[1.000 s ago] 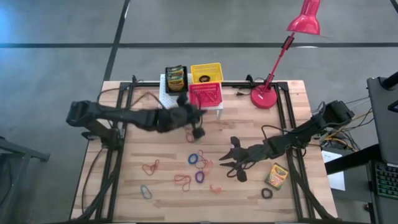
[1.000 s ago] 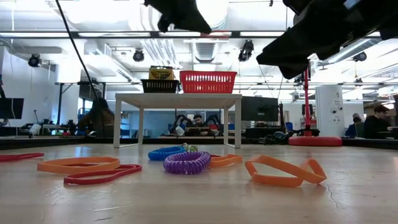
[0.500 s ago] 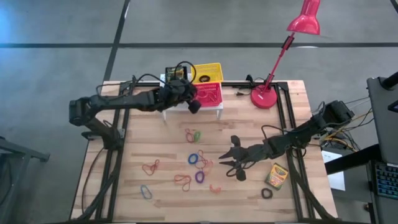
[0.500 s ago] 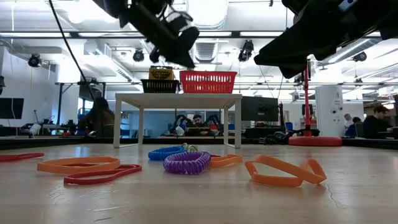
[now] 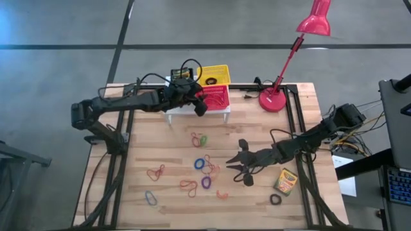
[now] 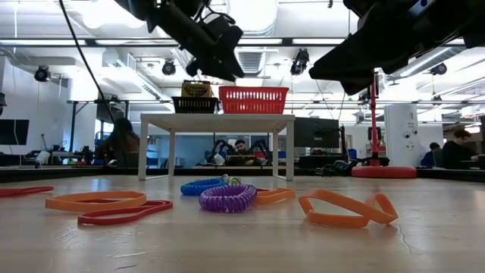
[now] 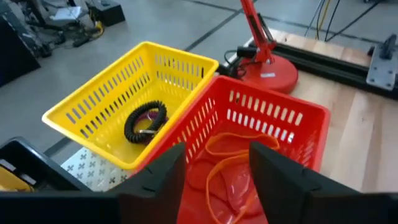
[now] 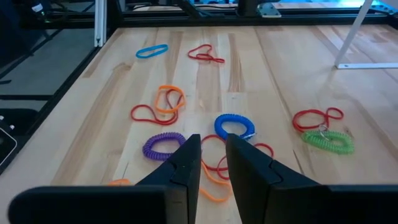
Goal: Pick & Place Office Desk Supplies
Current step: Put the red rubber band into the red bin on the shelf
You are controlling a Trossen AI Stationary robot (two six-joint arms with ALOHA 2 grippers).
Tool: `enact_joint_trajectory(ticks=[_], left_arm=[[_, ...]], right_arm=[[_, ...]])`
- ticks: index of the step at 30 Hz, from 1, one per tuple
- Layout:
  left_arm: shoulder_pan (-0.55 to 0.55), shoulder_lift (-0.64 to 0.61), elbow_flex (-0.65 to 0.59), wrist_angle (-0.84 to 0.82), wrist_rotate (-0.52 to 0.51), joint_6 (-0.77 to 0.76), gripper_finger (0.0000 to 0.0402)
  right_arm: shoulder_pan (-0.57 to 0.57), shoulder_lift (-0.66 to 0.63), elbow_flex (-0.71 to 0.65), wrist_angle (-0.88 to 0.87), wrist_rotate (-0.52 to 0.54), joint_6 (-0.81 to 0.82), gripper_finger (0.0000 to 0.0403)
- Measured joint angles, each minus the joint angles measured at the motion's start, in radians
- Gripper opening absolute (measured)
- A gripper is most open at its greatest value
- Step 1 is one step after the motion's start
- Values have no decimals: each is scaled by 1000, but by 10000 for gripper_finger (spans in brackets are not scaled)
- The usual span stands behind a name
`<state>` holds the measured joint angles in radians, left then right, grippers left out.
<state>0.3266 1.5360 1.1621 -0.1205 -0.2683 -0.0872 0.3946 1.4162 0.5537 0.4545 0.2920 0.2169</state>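
Note:
The robot's left gripper will next move to the red loop beside the green loop on the table and close on the red loop's near end (image 5: 197, 144).
My left gripper (image 5: 200, 106) hangs open and empty over the red basket (image 7: 273, 118), which stands on the white rack (image 5: 172, 102). An orange loop (image 7: 231, 163) lies in the red basket. A black coil (image 7: 146, 122) lies in the yellow basket (image 5: 213, 74). A crayon box (image 5: 182, 76) sits in the black basket (image 6: 195, 105). Several coloured loops lie on the table, among them green (image 5: 203, 139), blue (image 5: 200, 163) and purple (image 5: 206, 182). My right gripper (image 5: 231, 168) hovers narrowly open right of them, empty. A second crayon box (image 5: 285, 181) lies at the near right.
The red desk lamp (image 5: 273, 99) stands on the table right of the rack, its head reaching past the far edge. A black loop (image 5: 275, 199) lies near the front right. More loops (image 5: 156, 172) lie at the near left. People sit in the room behind.
My left gripper has gone from high over the table's middle toward the far edge, to above the red basket on the rack. The red and green loops it stood over now show on the table.

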Motion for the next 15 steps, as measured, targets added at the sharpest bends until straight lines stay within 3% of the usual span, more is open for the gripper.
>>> enact_joint_trajectory(ticks=[6, 15], left_arm=[[-60, -19, 78, -157, 0, 0, 197], [-371, -29, 80, -302, 0, 0, 173]], right_arm=[[0, 0, 0, 0, 0, 0, 81], [0, 0, 0, 1, 0, 0, 70]])
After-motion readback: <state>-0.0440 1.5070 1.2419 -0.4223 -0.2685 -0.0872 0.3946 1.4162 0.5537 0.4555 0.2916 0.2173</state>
